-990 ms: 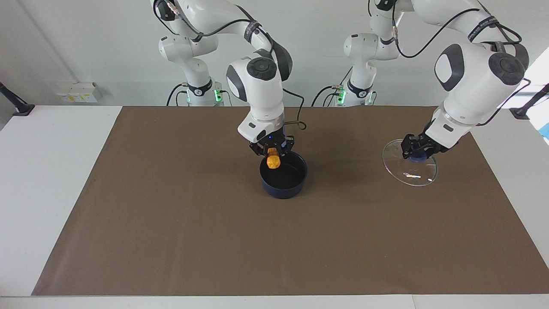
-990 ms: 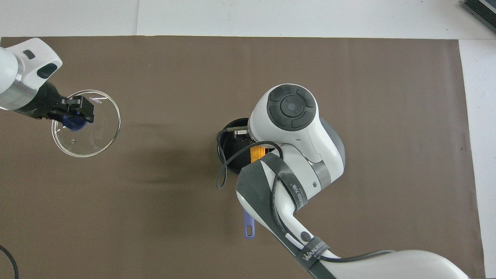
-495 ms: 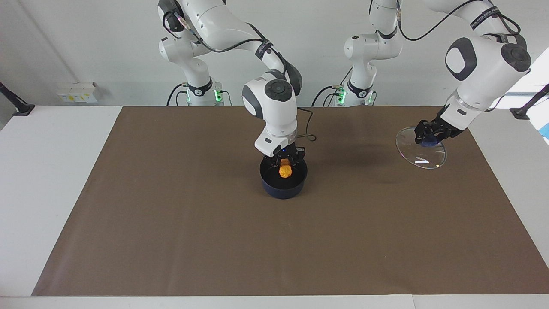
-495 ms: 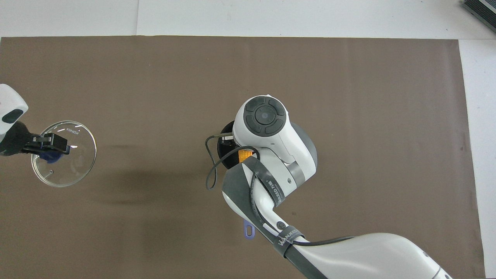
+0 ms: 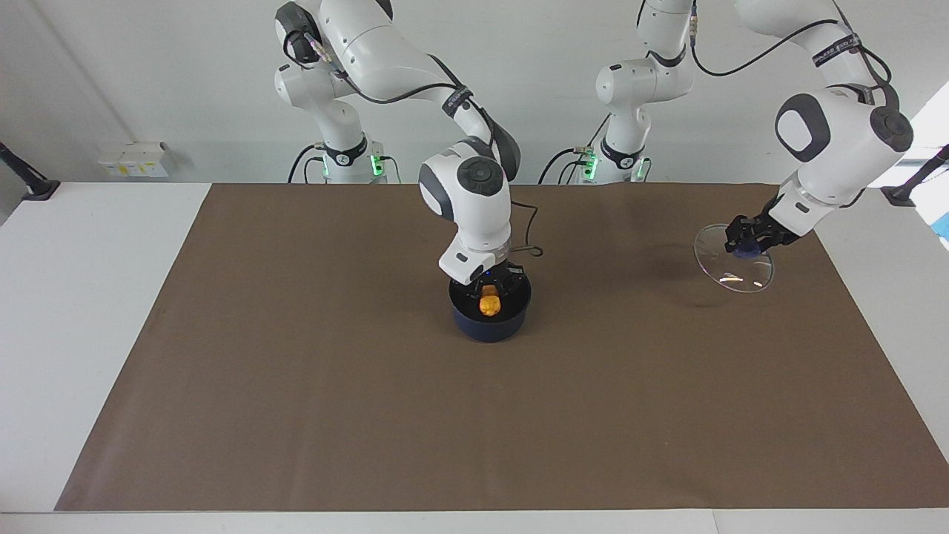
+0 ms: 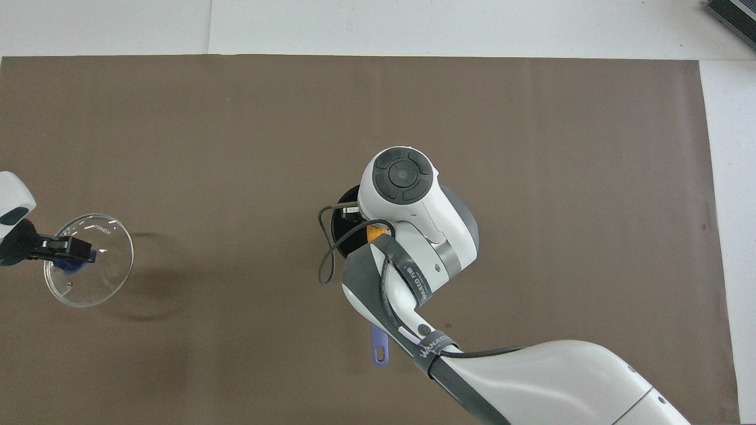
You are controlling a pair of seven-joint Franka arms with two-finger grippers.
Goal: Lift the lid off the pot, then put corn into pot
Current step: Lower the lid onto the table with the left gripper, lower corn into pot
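The clear glass lid will go on the bare brown mat (image 6: 95,285) under my left gripper, well away from the pot. The lid is held tilted over the mat now.
The dark blue pot (image 5: 485,326) stands mid-mat. My right gripper (image 5: 489,295) reaches down inside it, shut on the yellow-orange corn (image 5: 489,305), which sits low within the pot's rim. In the overhead view the right arm covers most of the pot (image 6: 341,221); only a sliver of corn (image 6: 373,234) and the end of the pot's handle (image 6: 380,349) show. My left gripper (image 5: 749,243) is shut on the blue knob of the clear glass lid (image 5: 730,271), holding it tilted in the air over the mat at the left arm's end. From above, the lid (image 6: 97,277) hangs from the left gripper (image 6: 74,260).
A brown mat (image 5: 474,415) covers most of the white table (image 5: 89,297). A cable (image 6: 325,260) loops off the right arm's wrist beside the pot. A dark item (image 6: 732,15) lies at the table's corner.
The right gripper has lowered the corn from above the rim down into the pot. The left arm has carried the lid outward toward its own end of the table and closer to the robots.
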